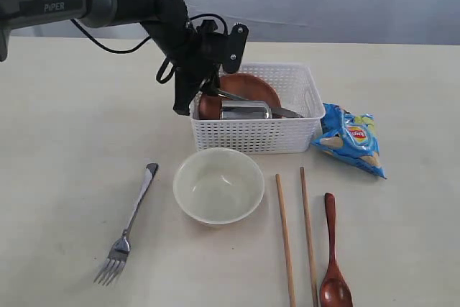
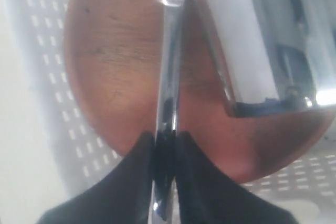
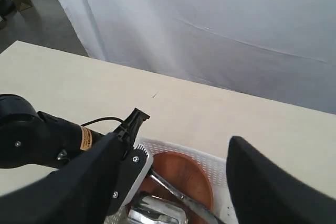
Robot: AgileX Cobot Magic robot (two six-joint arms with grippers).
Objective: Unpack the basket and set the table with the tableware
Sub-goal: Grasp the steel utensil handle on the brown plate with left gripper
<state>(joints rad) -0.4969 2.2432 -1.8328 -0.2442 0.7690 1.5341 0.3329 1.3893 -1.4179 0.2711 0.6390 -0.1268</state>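
My left gripper holds the knife's handle near its end, close to the basket's side; I need to open, back off and grip the knife's handle farther in over the plate [image 2: 169,90].
My left gripper [image 1: 207,98] [image 2: 165,145] reaches into the left end of the white basket [image 1: 251,134] and is shut on the handle of the steel knife [image 1: 284,111] [image 2: 169,66]. The knife lies across the reddish-brown plate [image 1: 251,83] [image 2: 115,66], beside the steel cup [image 1: 244,111] [image 2: 262,40]. On the table [image 1: 72,141] in front of the basket lie the cream bowl [image 1: 218,185], the fork [image 1: 129,228], two chopsticks [image 1: 285,239] and the wooden spoon [image 1: 333,257]. My right gripper [image 3: 173,139] hangs open above the basket [image 3: 215,163], outside the exterior view.
A blue chips bag [image 1: 352,138] lies against the basket's right end. The left arm stretches in from the upper left, over the table.
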